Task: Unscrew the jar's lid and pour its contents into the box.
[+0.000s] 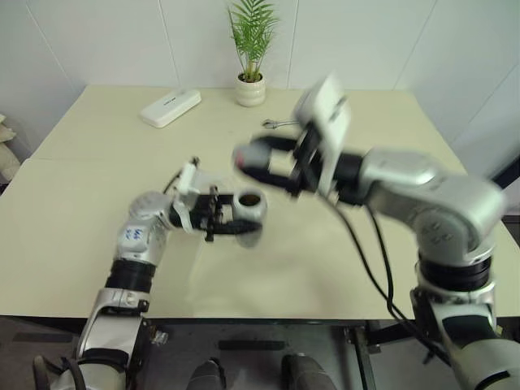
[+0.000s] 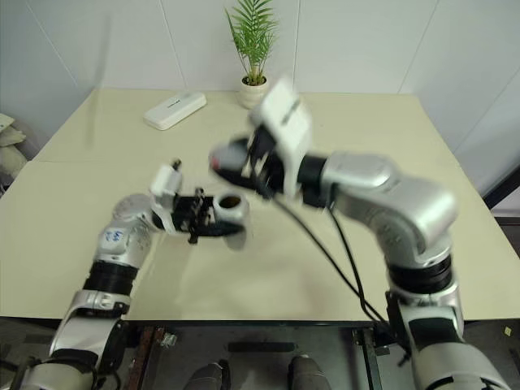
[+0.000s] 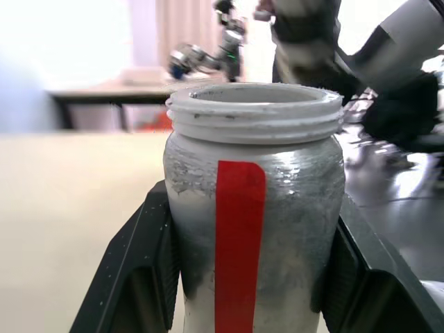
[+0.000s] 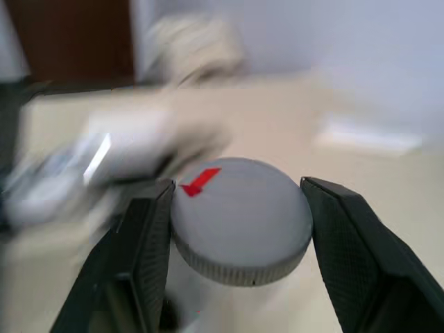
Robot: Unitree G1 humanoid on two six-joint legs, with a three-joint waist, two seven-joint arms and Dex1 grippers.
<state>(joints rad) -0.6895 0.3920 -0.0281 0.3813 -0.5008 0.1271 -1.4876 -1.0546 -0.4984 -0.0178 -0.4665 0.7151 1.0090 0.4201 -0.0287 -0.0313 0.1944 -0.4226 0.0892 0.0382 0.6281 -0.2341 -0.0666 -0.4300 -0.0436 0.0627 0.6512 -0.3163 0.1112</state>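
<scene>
My right gripper needs to let go of the lid on the bare table (image 1: pixel 329 227) between the jar and the black cable.
My left gripper (image 1: pixel 240 216) is shut on the jar (image 1: pixel 252 208), a silvery-grey cylinder with a red stripe (image 3: pixel 239 243), and holds it upright just above the table's middle. The jar's threaded white mouth (image 3: pixel 255 107) is open, with no lid on it. My right gripper (image 1: pixel 253 159) hangs a little above and behind the jar, shut on the lid (image 4: pixel 239 218), a round grey disc with a small red mark (image 4: pixel 200 182). One black finger (image 4: pixel 142 250) presses each side of the lid. The box is out of view.
A flat white oblong case (image 1: pixel 171 106) lies at the back left of the beige table (image 1: pixel 73 244). A white pot with a green plant (image 1: pixel 250 88) stands at the back centre. A small metal wrench (image 1: pixel 280 123) lies next to it.
</scene>
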